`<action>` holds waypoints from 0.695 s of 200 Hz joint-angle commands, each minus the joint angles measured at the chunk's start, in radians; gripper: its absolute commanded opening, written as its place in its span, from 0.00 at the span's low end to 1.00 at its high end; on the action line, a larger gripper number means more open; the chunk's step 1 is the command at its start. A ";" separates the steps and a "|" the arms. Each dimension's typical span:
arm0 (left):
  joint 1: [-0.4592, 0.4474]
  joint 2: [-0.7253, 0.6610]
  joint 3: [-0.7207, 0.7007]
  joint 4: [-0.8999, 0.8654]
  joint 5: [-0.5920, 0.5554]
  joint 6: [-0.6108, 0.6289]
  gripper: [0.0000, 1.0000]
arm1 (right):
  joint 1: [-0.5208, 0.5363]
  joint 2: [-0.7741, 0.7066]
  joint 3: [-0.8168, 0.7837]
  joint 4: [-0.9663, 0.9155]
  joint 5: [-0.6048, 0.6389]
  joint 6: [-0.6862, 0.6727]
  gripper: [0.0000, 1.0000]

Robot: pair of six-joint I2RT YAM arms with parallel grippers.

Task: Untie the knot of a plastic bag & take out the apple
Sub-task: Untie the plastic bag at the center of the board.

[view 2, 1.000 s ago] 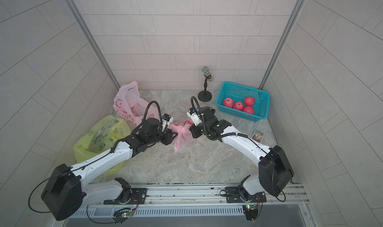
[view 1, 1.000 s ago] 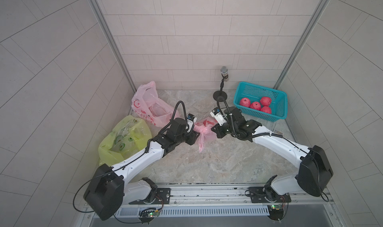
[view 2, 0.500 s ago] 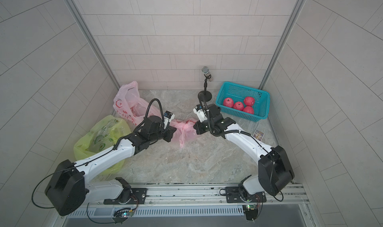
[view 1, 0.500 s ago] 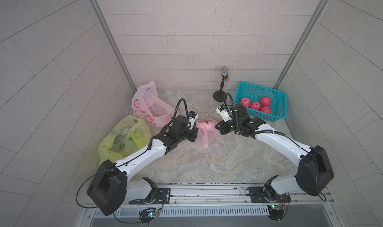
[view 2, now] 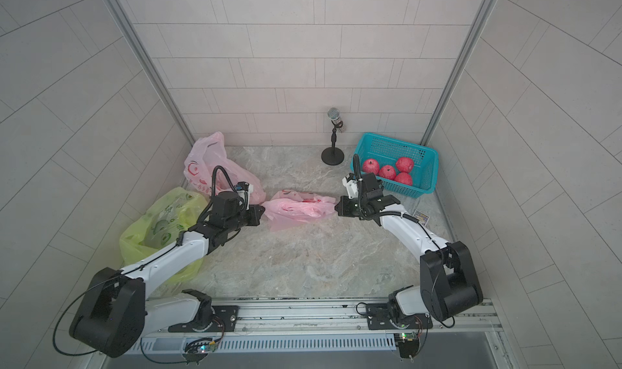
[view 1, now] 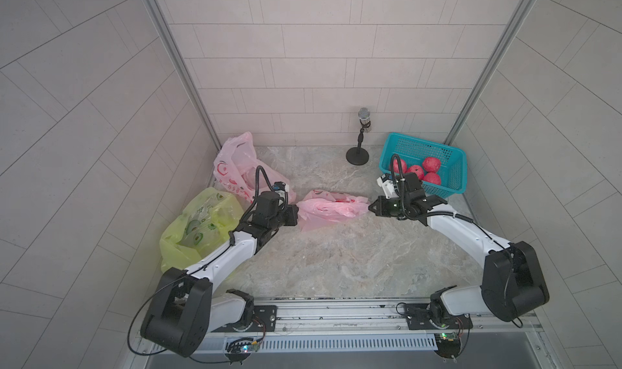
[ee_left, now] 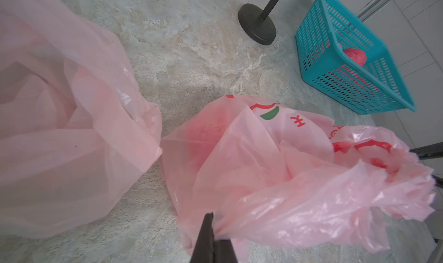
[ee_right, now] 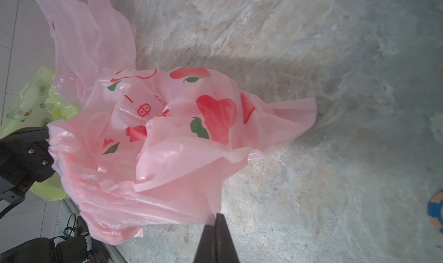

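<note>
The pink bag's stretched top is bunched shut from gripper to gripper. My right gripper will let go of its end and take the bunched middle (view 1: 329, 208) before pulling wide.
A pink plastic bag (view 1: 328, 209) printed with red apples lies stretched across the middle of the stone floor, seen in both top views. My left gripper (view 1: 297, 216) is shut on its left end, the film pinched between the fingertips (ee_left: 208, 228). At the opposite end my right gripper (view 1: 370, 207) is shut on the bag's right edge (ee_right: 211, 216). Through the film a dim red patch (ee_left: 203, 139) shows in the left wrist view, where the apple lies. No knot shows in any view.
A teal basket (view 1: 451, 185) with several red apples stands at the back right, just behind my right wrist. A microphone stand (view 1: 357, 155) is at the back. A second pink bag (view 1: 235, 168) and a yellow-green bag (view 1: 198, 229) lie along the left wall.
My left gripper has closed on the bag. Both grippers have drawn apart, the right one toward the basket, and the bag has gone from a hanging bunch to a wide spread.
</note>
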 commanded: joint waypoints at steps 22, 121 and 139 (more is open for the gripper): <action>-0.001 -0.024 0.029 0.070 0.119 0.004 0.08 | 0.048 -0.035 0.138 -0.160 0.064 -0.116 0.39; -0.074 -0.178 0.190 -0.276 0.040 0.230 0.46 | 0.332 -0.020 0.350 -0.320 0.254 -0.361 0.68; -0.108 -0.151 0.239 -0.309 0.046 0.263 0.47 | 0.372 0.002 0.345 -0.291 0.272 -0.394 0.68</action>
